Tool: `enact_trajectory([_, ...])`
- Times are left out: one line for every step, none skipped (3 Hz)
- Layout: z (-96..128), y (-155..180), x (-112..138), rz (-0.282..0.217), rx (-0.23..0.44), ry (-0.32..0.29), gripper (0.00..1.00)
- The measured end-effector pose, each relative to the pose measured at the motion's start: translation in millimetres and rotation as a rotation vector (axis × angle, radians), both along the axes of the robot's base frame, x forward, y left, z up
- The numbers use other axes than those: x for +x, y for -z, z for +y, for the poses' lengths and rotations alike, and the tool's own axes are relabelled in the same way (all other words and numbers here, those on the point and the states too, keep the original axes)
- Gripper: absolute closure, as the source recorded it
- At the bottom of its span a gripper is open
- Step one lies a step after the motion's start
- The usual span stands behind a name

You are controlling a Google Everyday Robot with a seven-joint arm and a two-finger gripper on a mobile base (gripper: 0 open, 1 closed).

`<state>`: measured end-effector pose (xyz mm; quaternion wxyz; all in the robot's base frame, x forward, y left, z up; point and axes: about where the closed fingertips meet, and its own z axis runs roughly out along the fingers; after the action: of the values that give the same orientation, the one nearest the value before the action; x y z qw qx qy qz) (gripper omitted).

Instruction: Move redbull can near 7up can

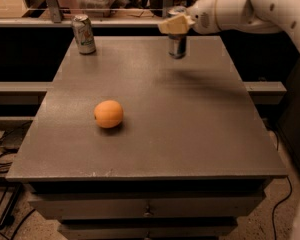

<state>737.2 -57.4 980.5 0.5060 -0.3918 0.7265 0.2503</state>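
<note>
Next, I will set the redbull can, still hanging over the grey table, down on the table (pixel 99 62) and let go of it, close beside the 7up can and slightly toward the orange.
The redbull can (pixel 177 46), slim and dark with a silver top, hangs in my gripper (pixel 172 25) over the far middle of the grey table (pixel 155 134). Its shadow falls on the tabletop below and to the right, so it is off the surface. The gripper's pale fingers are shut around the can's upper part, and the white arm reaches in from the upper right. The 7up can (pixel 83 34), pale with green marking, stands upright at the far left corner, well to the left of the held can.
An orange (pixel 108 114) lies left of the table's middle. A shelf with clutter and a metal post (pixel 51 3) runs behind the far edge. Drawers sit under the front edge, and cables lie on the floor at the left.
</note>
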Motion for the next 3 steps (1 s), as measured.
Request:
enact_trajectory([48.5, -30.4, 12.8, -0.051, 0.023, -0.088, 1.0])
enact_trajectory([106.7, -32.5, 15.1, -0.053, 0.054, -0.068, 1.0])
enact_trajectory([108.3, -26.6, 24.8, -0.06, 0.071, -0.029, 1.0])
